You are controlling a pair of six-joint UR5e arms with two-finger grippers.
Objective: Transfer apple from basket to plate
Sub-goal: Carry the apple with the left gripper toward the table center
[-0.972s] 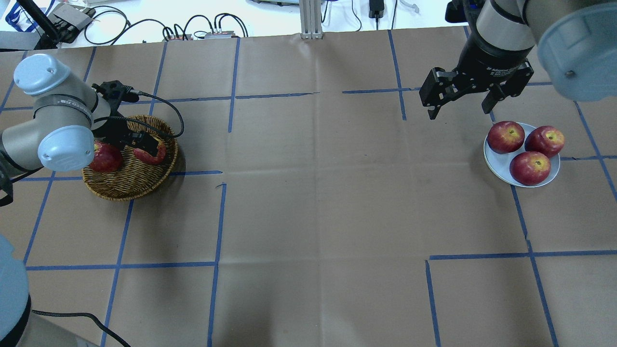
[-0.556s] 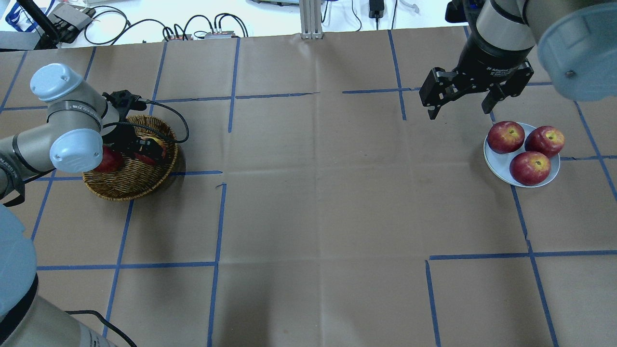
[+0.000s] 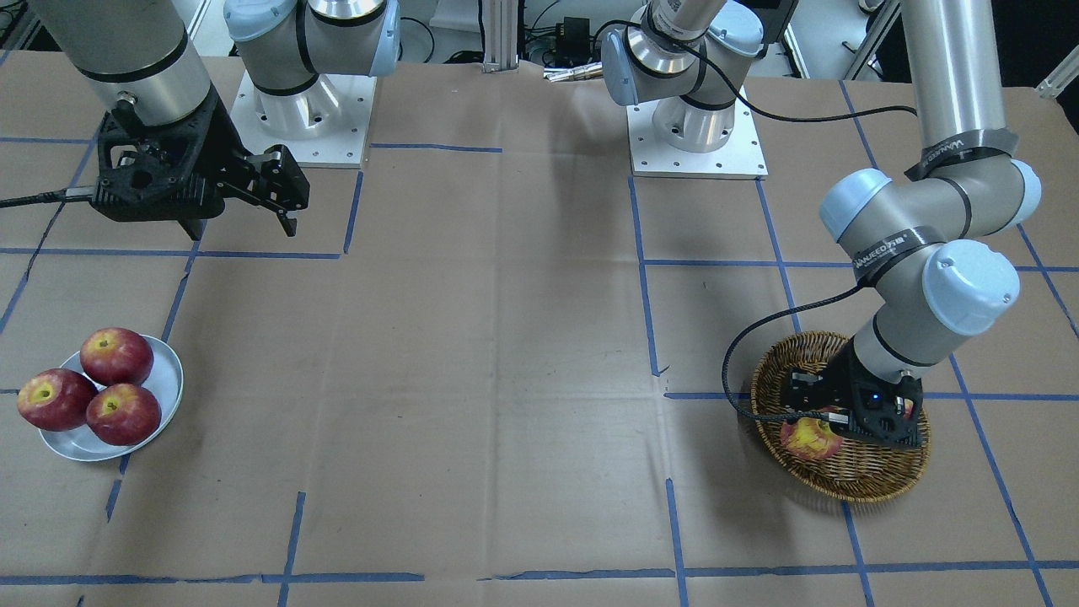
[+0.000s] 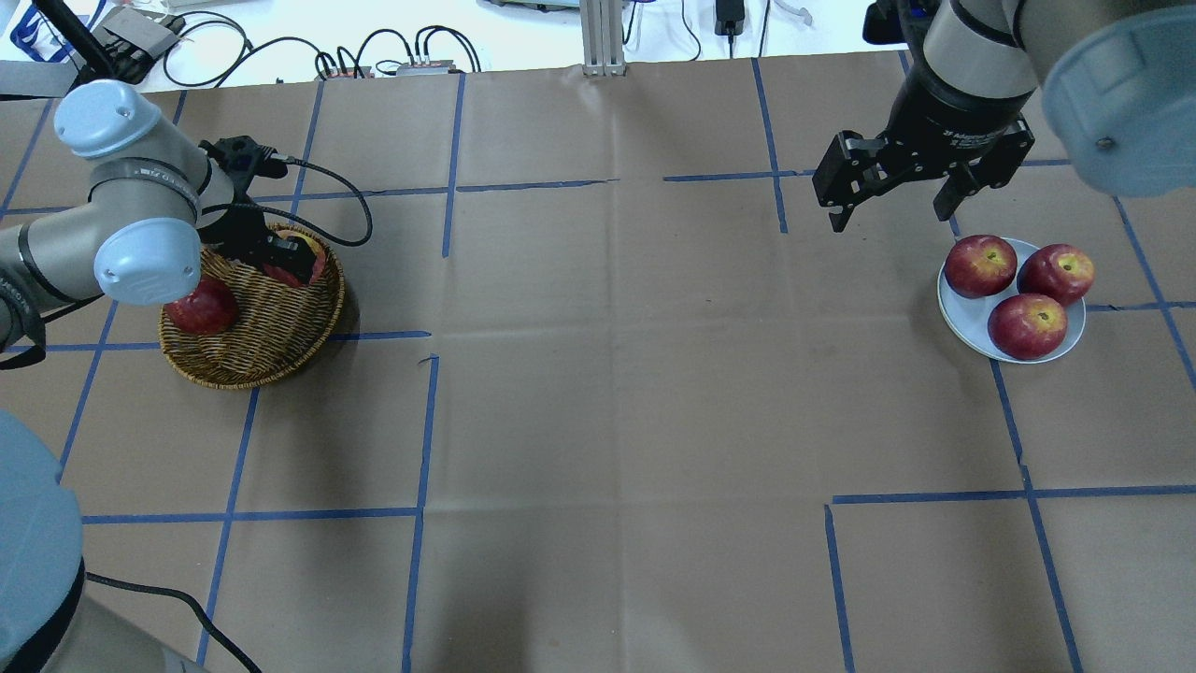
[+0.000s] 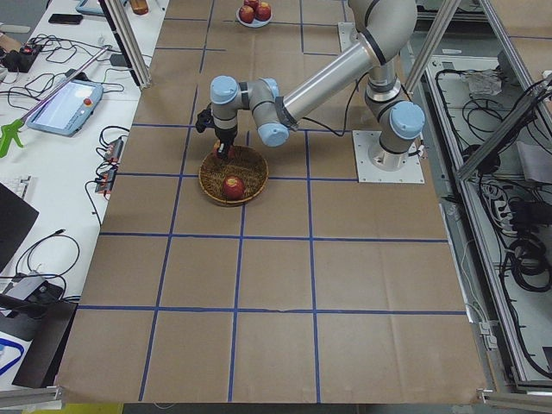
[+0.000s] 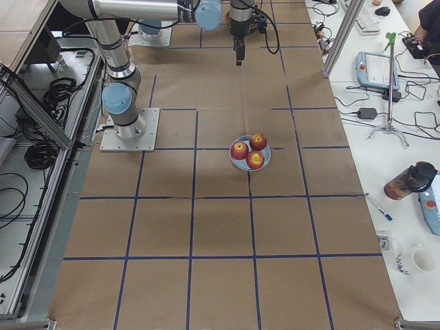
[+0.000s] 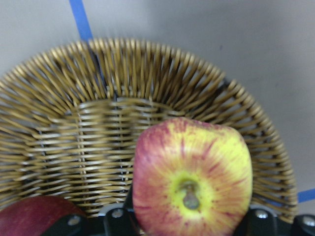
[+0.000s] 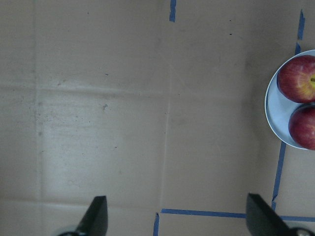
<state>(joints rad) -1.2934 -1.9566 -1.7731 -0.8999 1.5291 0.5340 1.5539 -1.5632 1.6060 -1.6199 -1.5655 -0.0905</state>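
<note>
I will use my left gripper to set the mottled yellow-and-red apple down and let go of it on the bare table midway (image 3: 496, 400) between the plate and the basket. The apple is still over the wicker basket.
The mottled yellow-and-red apple (image 4: 308, 250) (image 7: 192, 177) is in my left gripper (image 4: 286, 265), which is shut on it over the far side of the wicker basket (image 4: 271, 348). In the front-facing view the apple (image 3: 809, 438) hangs just above the basket's floor (image 3: 860, 480). The light blue-grey plate (image 4: 961, 320) sits at the right and carries three dark red apples. My right gripper (image 4: 888, 201) is open and empty, hovering behind and left of the plate. The plate's edge (image 8: 271, 108) shows in the right wrist view.
A dark red apple (image 4: 201, 307) lies in the basket's left side, partly under my left arm's wrist (image 4: 140, 262). A black cable (image 4: 346, 201) loops from the left wrist over the basket's far rim. Blue tape lines mark the brown paper table.
My left gripper has moved with the mottled apple from the basket's middle toward its far rim. The right arm has not moved.
</note>
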